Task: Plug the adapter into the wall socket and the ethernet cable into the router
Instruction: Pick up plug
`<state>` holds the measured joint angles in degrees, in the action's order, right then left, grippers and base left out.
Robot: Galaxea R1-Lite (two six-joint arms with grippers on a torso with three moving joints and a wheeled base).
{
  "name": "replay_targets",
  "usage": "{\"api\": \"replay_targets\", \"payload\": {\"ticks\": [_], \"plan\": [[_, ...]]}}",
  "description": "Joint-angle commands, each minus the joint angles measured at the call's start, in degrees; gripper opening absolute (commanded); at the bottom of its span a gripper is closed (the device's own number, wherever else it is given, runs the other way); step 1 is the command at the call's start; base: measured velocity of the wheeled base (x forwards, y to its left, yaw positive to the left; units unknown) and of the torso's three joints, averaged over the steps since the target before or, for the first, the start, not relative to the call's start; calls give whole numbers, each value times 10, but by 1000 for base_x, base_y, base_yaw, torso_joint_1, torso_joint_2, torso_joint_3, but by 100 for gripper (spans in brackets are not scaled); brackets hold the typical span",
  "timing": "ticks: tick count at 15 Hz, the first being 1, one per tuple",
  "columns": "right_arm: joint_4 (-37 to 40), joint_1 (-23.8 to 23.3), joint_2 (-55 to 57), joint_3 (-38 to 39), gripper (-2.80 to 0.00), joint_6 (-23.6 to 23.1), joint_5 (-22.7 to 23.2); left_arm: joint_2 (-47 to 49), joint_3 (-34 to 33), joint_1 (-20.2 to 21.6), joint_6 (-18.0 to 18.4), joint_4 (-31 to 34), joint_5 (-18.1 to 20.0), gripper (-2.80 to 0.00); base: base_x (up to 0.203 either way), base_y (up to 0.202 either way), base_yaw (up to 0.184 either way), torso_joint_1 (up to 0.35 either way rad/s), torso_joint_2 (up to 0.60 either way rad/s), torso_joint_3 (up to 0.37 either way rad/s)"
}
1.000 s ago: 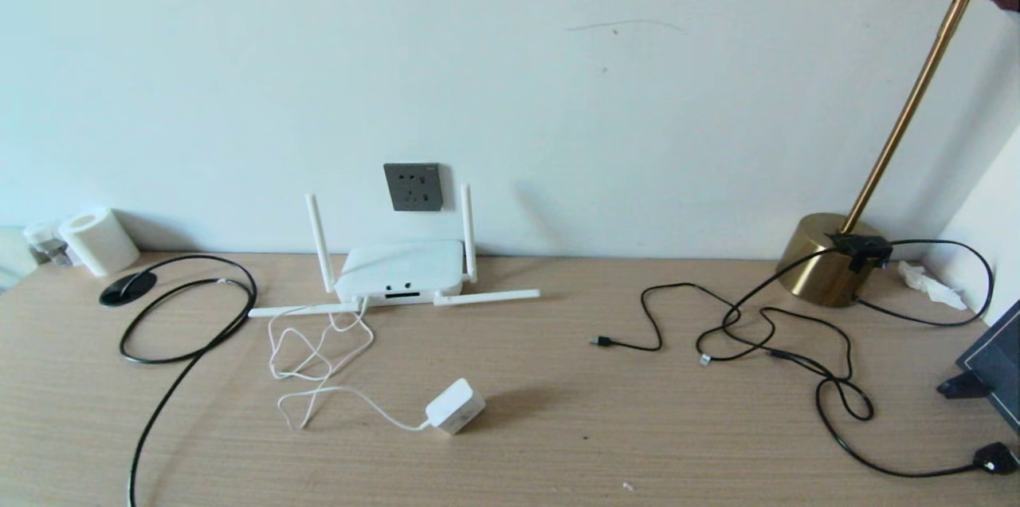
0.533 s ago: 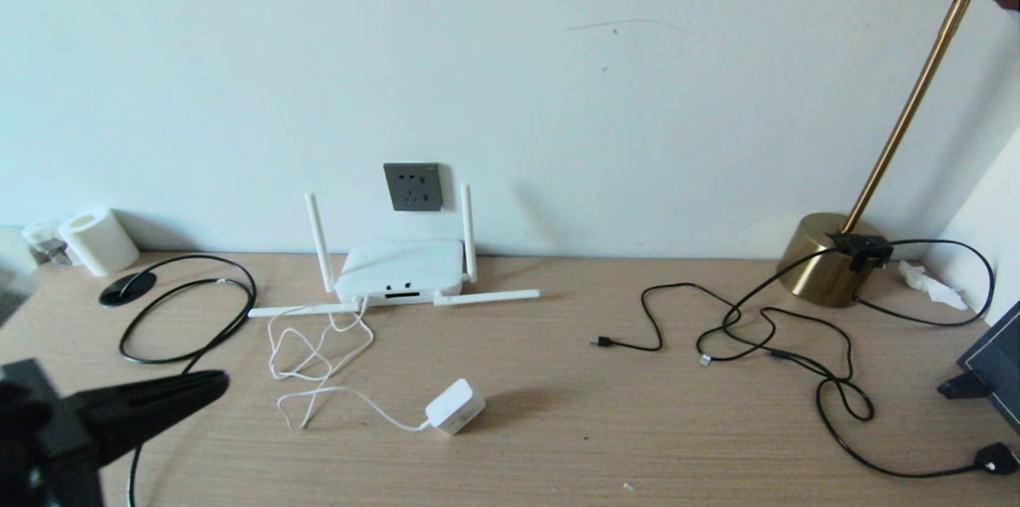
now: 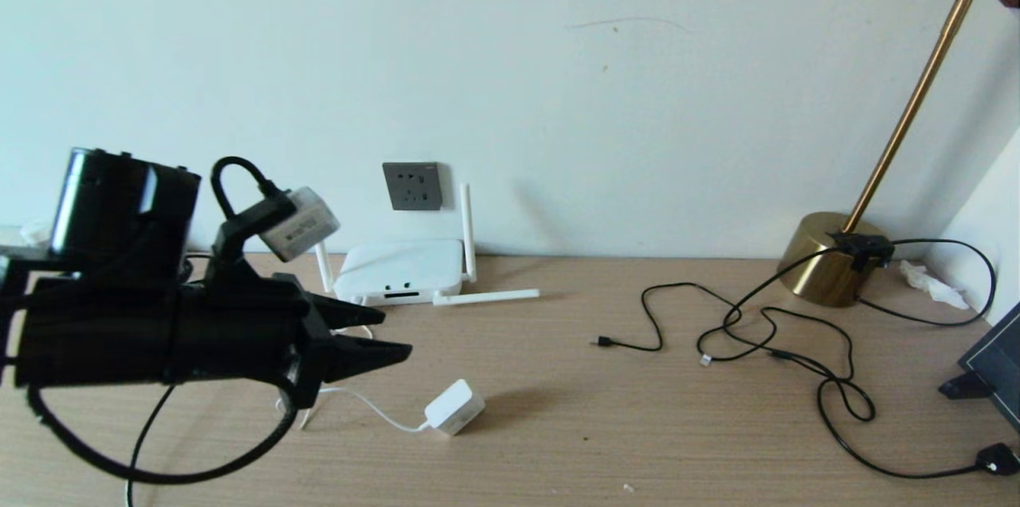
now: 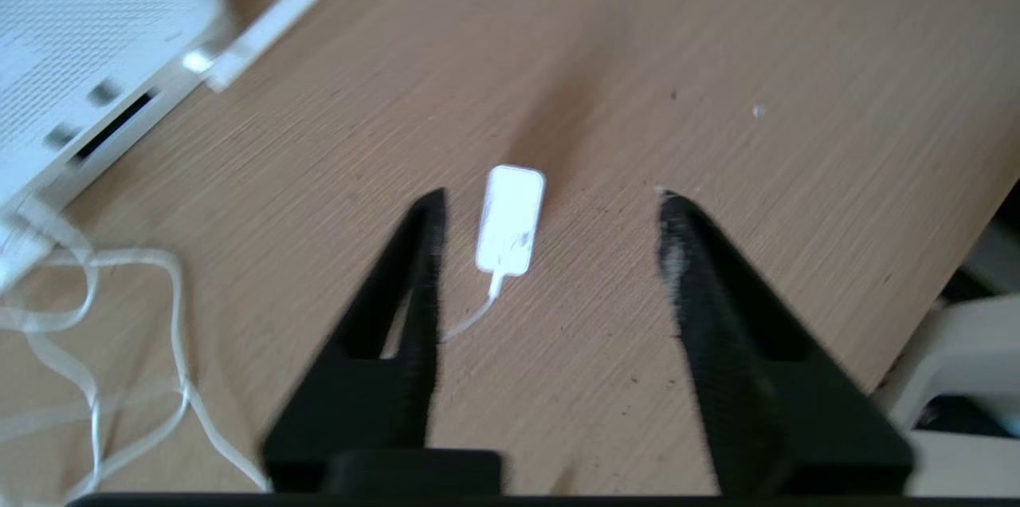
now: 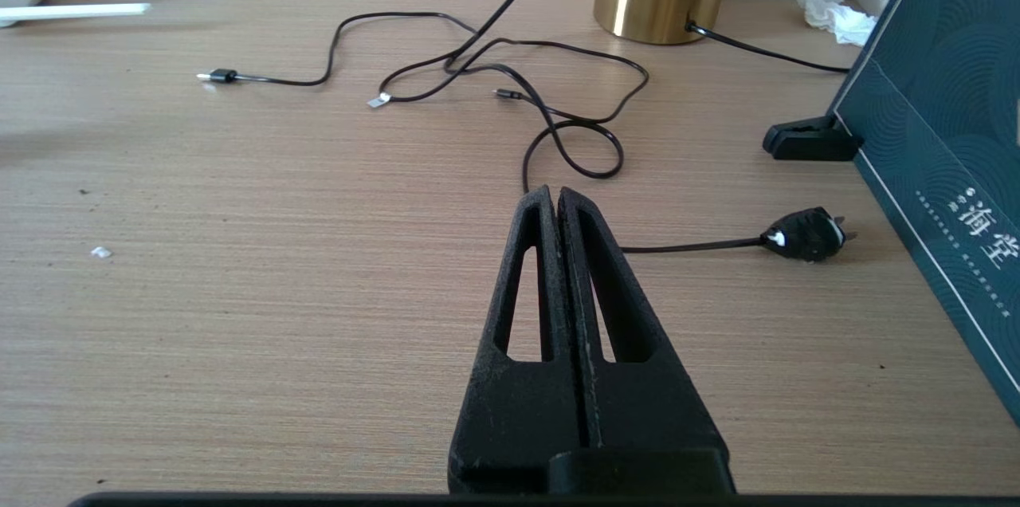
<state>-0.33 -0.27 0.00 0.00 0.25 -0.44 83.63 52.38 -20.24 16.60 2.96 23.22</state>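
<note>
I should next move my left gripper to the white adapter and close it on the adapter's long sides (image 3: 449,407) (image 4: 508,228), toward the end with the thin white cord.
The white adapter (image 3: 454,406) lies on the wooden table, and its thin white cord runs back toward the router (image 3: 400,268). My left gripper (image 3: 397,332) hovers above the table just left of the adapter, open and empty. In the left wrist view the adapter (image 4: 511,220) sits ahead of the left gripper (image 4: 550,200), nearer one fingertip, with the router (image 4: 80,53) off to the side. The dark grey wall socket (image 3: 412,186) is on the wall above the router. Only a stretch of the ethernet cable (image 3: 150,418) shows below the arm. My right gripper (image 5: 555,192) is shut and empty, out of the head view.
A brass lamp base (image 3: 829,256) stands at the back right with thin black cords (image 3: 765,332) tangled in front of it. A black plug (image 5: 805,234) lies near a dark patterned box (image 5: 940,132) at the table's right edge.
My left arm has swung in from the lower left, up and over the table toward the adapter. It now hides the black cable loop and the router's flat left antenna.
</note>
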Motion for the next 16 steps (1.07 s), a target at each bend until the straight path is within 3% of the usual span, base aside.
{"api": "replay_targets", "payload": {"ticks": [1,3,9,16], "plan": [[0,0,0,0,-280,0,0,48,7,-34,15,2,-24,0,0,0,0,0,0,0],[0,0,1,0,-280,0,0,88,8,-70,29,-1,-83,0,0,0,0,0,0,0],[0,0,0,0,-280,0,0,137,0,-130,53,-6,-150,0,0,0,0,0,0,0],[0,0,1,0,-280,0,0,149,-21,-128,79,-12,-150,0,0,0,0,0,0,0]]}}
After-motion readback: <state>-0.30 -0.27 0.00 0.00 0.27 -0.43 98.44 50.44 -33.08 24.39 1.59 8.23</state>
